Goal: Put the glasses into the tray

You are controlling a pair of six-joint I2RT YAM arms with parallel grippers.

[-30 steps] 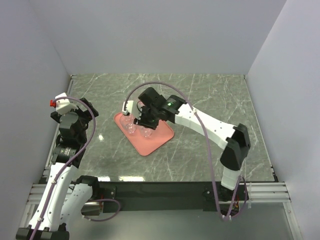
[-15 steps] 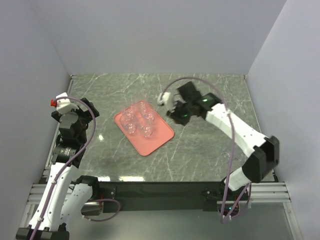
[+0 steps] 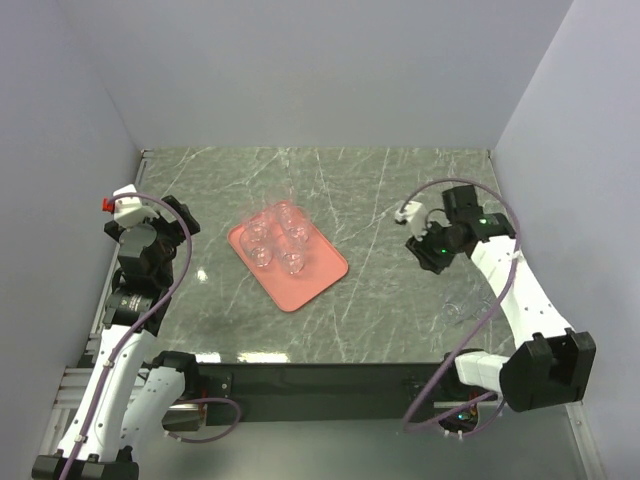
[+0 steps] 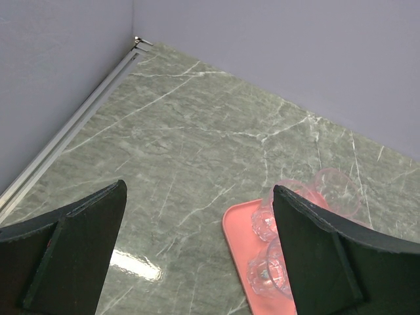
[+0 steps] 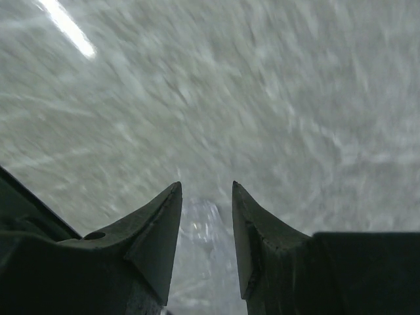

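Observation:
The clear glass that is nearer the salmon-pink tray, of those still outside it, should be taken next by my right gripper at the far side of the glass's rim (image 3: 464,282).
The salmon-pink tray (image 3: 305,283) lies left of centre on the marble table, with several clear glasses (image 3: 277,240) standing in its far half. In the left wrist view the tray (image 4: 237,226) and its glasses (image 4: 268,270) show beside the right finger. My left gripper (image 4: 197,190) is open and empty, held high at the left wall. My right gripper (image 3: 428,252) is over the right side of the table, far from the tray, jaws apart. Its blurred wrist view shows a clear glass (image 5: 200,226) on the table, in line with the gap of the right gripper (image 5: 205,187). A faint glass (image 3: 455,308) stands near it.
Grey walls close in the table on the left, back and right. A metal rail (image 4: 72,128) runs along the left edge. The right arm's cable (image 3: 480,320) loops over the near right of the table.
My right gripper has left the tray and swung right across the table, leaving a glass behind in the tray. The left arm has not moved.

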